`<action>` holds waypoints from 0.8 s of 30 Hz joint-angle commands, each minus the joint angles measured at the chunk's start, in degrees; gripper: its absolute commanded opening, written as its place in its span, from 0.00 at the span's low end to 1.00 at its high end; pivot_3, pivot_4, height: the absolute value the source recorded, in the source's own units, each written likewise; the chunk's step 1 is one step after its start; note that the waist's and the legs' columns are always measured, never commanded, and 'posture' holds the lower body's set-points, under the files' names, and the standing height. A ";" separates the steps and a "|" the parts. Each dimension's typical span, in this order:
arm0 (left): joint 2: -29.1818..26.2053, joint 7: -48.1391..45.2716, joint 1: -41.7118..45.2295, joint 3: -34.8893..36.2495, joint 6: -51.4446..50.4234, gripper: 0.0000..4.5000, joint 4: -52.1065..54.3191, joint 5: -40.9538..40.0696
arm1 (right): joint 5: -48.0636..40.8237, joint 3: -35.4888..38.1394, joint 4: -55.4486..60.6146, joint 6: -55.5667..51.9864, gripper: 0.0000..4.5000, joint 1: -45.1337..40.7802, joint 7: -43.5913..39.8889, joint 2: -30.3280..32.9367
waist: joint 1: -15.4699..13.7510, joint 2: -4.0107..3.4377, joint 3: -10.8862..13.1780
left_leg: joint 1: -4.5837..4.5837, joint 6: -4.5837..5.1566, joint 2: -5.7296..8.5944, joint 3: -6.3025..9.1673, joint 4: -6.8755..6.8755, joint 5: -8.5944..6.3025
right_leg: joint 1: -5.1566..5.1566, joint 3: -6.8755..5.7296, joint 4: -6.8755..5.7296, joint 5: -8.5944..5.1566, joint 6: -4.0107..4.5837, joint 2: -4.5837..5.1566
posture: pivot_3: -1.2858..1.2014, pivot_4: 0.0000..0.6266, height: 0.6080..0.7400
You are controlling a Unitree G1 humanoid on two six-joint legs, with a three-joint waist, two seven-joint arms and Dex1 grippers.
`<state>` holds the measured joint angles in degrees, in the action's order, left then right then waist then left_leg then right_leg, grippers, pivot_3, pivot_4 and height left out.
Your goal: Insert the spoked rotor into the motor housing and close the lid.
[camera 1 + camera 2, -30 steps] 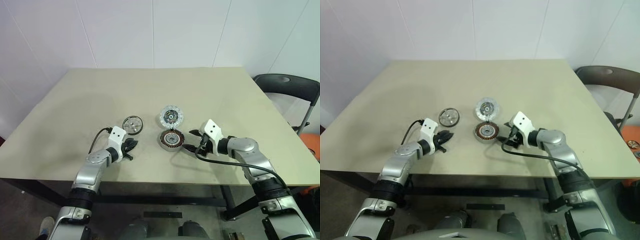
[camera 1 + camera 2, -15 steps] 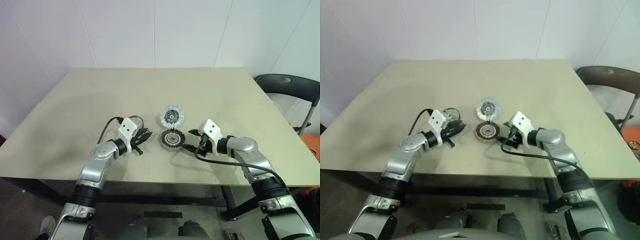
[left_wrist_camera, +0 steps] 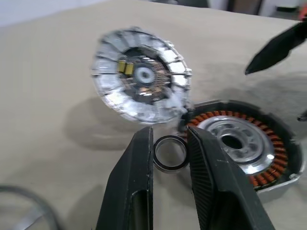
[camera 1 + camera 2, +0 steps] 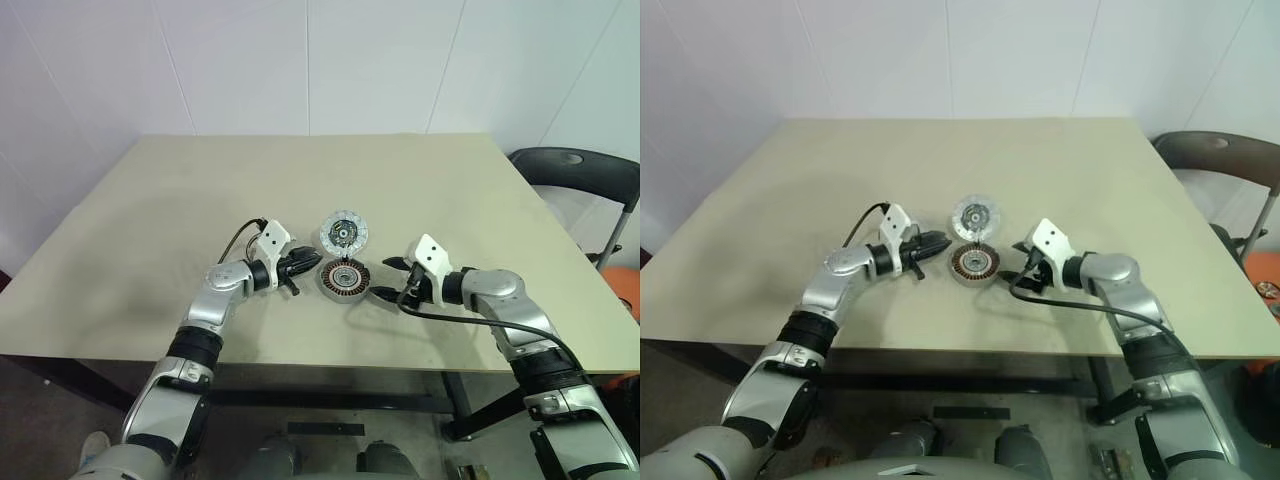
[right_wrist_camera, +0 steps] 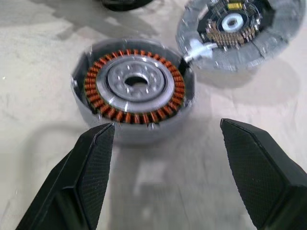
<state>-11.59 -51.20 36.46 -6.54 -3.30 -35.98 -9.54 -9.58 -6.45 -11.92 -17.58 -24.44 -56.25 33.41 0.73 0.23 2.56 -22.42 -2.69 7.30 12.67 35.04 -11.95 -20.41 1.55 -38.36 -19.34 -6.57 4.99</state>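
Note:
My left gripper has the small dark ring, now at the housing's edge. It will release the ring at the motor housing's center hole [image 4: 345, 276] [image 3: 232, 142], inside the copper windings.
The motor housing [image 4: 342, 279] lies on the table with its copper windings facing up. The lid [image 4: 343, 233] rests just behind it, touching its rim. My left gripper [image 4: 312, 262] hovers at the housing's left edge. It is shut on a small dark ring [image 3: 170, 153] with a see-through middle. My right gripper [image 4: 386, 279] stands open on the housing's right side, nothing between its fingers [image 5: 96, 158], and the housing [image 5: 136, 86] lies just ahead of them. The spoked rotor is hidden under my left wrist.
The tan table [image 4: 150, 220] stretches wide to the left and toward the back wall. A dark chair [image 4: 575, 170] stands beyond the table's right edge. A black cable [image 4: 430, 313] trails from my right wrist over the table's front part.
My left arm swung right and rose, from the near left to the housing's left edge, passing over the spoked rotor and covering it. The right gripper stayed in place.

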 commanded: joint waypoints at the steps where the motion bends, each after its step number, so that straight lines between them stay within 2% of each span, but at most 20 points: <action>1: 0.98 -3.27 3.81 0.08 2.20 0.16 -2.79 -0.64 | -1.93 1.80 3.81 -1.15 0.83 0.00 -0.95 1.27 | 0.10 0.01 0.01 | 0.00 0.00 0.00 0.00 -0.01 0.00 | 0.00 0.00 0.00 0.00 0.00 0.00 | 0.52 0.00 1.00; 12: 3.84 -6.03 10.94 -1.85 8.94 0.16 -16.10 4.03 | -1.68 2.33 5.77 -1.87 0.83 1.68 0.17 1.80 | 0.10 0.07 0.04 | -0.01 0.01 0.00 -0.01 0.00 -0.01 | 0.02 0.00 0.00 0.00 -0.03 0.00 | 0.52 0.00 1.00; 24: 5.38 -6.78 12.72 -2.11 12.36 0.16 -21.88 6.65 | -1.65 2.13 6.87 -2.04 0.83 2.84 1.26 1.63 | 0.11 0.08 0.04 | -0.01 0.01 0.00 0.00 0.02 -0.01 | 0.01 0.00 0.00 0.01 -0.04 0.00 | 0.52 0.00 1.00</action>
<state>-6.18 -57.39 47.39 -8.75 7.81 -58.02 -3.19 -10.35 -5.68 -7.86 -19.68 -21.04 -55.32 34.75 0.83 0.31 2.60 -22.43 -2.68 7.30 12.67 35.06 -11.95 -20.40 1.54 -38.36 -19.33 -6.61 4.98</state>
